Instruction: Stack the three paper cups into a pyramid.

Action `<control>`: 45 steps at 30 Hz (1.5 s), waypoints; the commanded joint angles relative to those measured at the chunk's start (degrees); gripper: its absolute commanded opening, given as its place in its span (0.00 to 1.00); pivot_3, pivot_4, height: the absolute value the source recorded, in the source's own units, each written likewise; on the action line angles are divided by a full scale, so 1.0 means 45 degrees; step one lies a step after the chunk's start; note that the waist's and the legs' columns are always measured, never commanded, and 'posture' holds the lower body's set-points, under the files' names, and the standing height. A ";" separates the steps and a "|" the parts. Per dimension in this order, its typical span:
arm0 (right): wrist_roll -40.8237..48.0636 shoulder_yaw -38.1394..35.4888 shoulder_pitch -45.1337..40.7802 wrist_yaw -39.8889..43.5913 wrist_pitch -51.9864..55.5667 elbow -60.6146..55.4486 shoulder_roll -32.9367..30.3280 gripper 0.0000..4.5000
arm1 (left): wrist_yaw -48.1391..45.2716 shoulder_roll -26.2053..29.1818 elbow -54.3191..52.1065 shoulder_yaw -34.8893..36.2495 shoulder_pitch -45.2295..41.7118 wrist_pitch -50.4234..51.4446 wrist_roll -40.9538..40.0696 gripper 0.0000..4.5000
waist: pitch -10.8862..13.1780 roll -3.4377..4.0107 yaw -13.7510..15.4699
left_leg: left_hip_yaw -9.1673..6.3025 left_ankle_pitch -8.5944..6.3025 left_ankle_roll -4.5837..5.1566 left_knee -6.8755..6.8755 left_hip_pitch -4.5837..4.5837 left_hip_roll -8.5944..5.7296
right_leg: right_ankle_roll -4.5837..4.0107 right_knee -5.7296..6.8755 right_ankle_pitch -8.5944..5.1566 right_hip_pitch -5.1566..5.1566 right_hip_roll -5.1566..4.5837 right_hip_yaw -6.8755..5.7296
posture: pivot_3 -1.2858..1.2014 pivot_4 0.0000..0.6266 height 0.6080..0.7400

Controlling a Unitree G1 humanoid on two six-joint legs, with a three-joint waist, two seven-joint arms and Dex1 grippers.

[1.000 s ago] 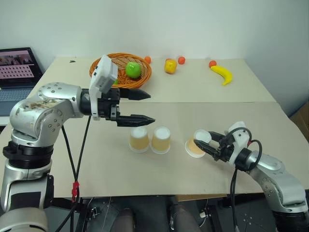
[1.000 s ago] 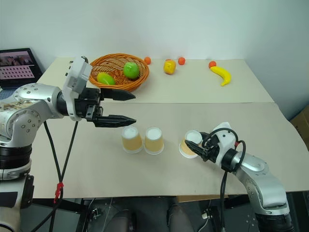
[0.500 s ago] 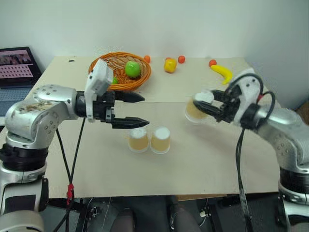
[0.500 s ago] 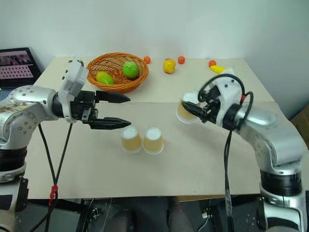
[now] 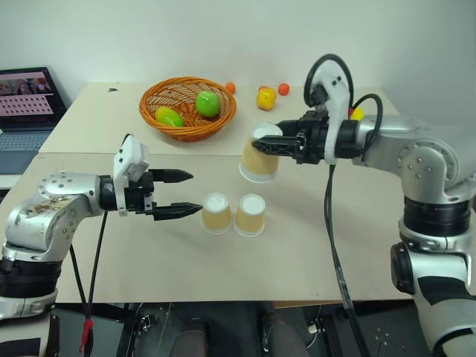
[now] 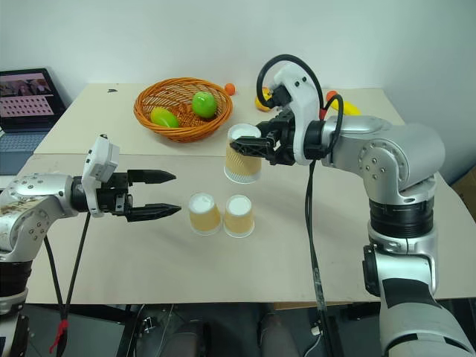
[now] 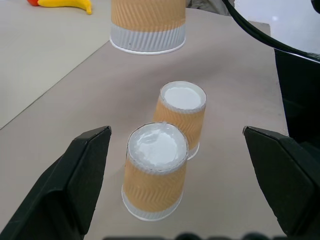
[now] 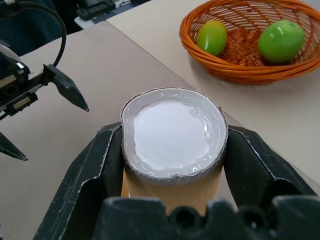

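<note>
The robot's right gripper needs to release the held paper cup on top of the standing pair (image 5: 233, 201), so that it bridges both white bases.
Two paper cups stand upside down, side by side, on the table: one (image 5: 216, 213) to the left, the other (image 5: 251, 215) to its right. A third paper cup (image 5: 259, 161) hangs upside down in the air above and behind them, and my right gripper (image 5: 262, 141) is shut on its white base end (image 8: 172, 131). My left gripper (image 5: 180, 193) is open just left of the standing pair, pointing toward them, its fingers (image 7: 75, 185) spread wide in the left wrist view. No pyramid stands.
An orange wicker basket (image 5: 186, 128) with green fruit sits at the back. Small oranges (image 5: 283, 89), a yellow-red fruit (image 5: 265, 97) and a banana (image 7: 65, 4) lie along the far side. A laptop (image 5: 26, 100) stands at the far left.
My right gripper has lifted the third cup off the table and carried it left, above the standing pair. My left gripper has dropped lower and drawn back to the left, still open.
</note>
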 commanded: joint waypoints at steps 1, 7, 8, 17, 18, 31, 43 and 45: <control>0.0341 -0.0076 -0.0586 -0.0106 0.0591 -0.0349 0.0409 0.58 | 0.0033 -0.0102 -0.0625 0.0099 -0.0007 -0.0414 -0.0015 1.00 | 0.0000 0.0000 -0.0022 | -0.0001 0.0000 0.0000 0.0000 -0.0001 0.0002 | 0.0000 0.0002 0.0000 -0.0003 0.0003 -0.0001 | 0.52 0.24 0.98; 0.0383 0.0086 0.0044 -0.0739 0.1069 -0.1408 0.1186 0.58 | -0.0105 -0.0296 -0.0663 -0.0320 -0.0122 -0.0630 0.0079 1.00 | -0.0001 0.0001 -0.0046 | -0.0002 0.0000 0.0000 0.0000 0.0002 0.0002 | -0.0002 0.0010 0.0002 -0.0003 0.0003 -0.0001 | 0.52 0.24 0.98; 0.0328 0.0197 0.0182 -0.0797 0.1005 -0.1583 0.1224 0.58 | -0.0101 -0.0327 -0.0625 -0.0352 -0.0177 -0.0641 0.0072 1.00 | -0.0001 0.0001 -0.0046 | -0.0002 0.0000 0.0000 0.0000 0.0004 0.0002 | -0.0001 0.0011 0.0001 -0.0002 0.0003 0.0000 | 0.52 0.24 0.98; -0.0222 0.0991 0.1170 -0.1346 0.0431 -0.2536 0.1482 0.58 | -0.0336 -0.0615 -0.0133 -0.0758 -0.0846 -0.0843 0.0334 1.00 | -0.0001 0.0001 -0.0056 | -0.0002 0.0000 0.0000 0.0005 0.0004 -0.0001 | 0.0000 0.0017 0.0001 -0.0004 0.0003 -0.0001 | 0.52 0.24 0.98; -0.0284 0.1044 0.1265 -0.1403 0.0359 -0.2577 0.1548 0.58 | -0.0390 -0.0631 -0.0059 -0.0793 -0.0916 -0.0865 0.0369 1.00 | -0.0001 0.0001 -0.0067 | -0.0003 0.0000 0.0000 0.0005 0.0004 0.0000 | 0.0000 0.0017 0.0002 -0.0002 0.0004 0.0000 | 0.52 0.24 0.98; -0.0774 0.1268 0.0945 -0.1376 -0.0164 -0.2422 0.2033 0.58 | -0.0537 -0.0872 0.0170 -0.0858 -0.1103 -0.0952 0.0600 1.00 | -0.0001 0.0001 -0.0080 | -0.0003 0.0000 0.0000 0.0005 0.0002 0.0002 | 0.0000 0.0019 0.0002 -0.0007 0.0007 0.0001 | 0.52 0.24 0.98; -0.1146 0.1564 0.1576 -0.1384 -0.0519 -0.2612 0.2085 0.58 | -0.0671 -0.0791 0.0352 -0.0880 -0.1314 -0.0980 0.0712 1.00 | -0.0001 0.0001 -0.0081 | -0.0004 0.0000 0.0000 0.0005 0.0004 0.0002 | 0.0000 0.0019 0.0001 -0.0006 0.0007 0.0000 | 0.52 0.24 0.98; -0.1165 0.1581 0.1674 -0.1403 -0.0540 -0.2661 0.2120 0.58 | -0.0695 -0.0807 0.0423 -0.0904 -0.1410 -0.0984 0.0761 1.00 | -0.0001 0.0001 -0.0076 | -0.0004 0.0000 0.0000 0.0005 0.0003 0.0001 | 0.0000 0.0019 0.0001 -0.0006 0.0006 0.0000 | 0.52 0.24 0.98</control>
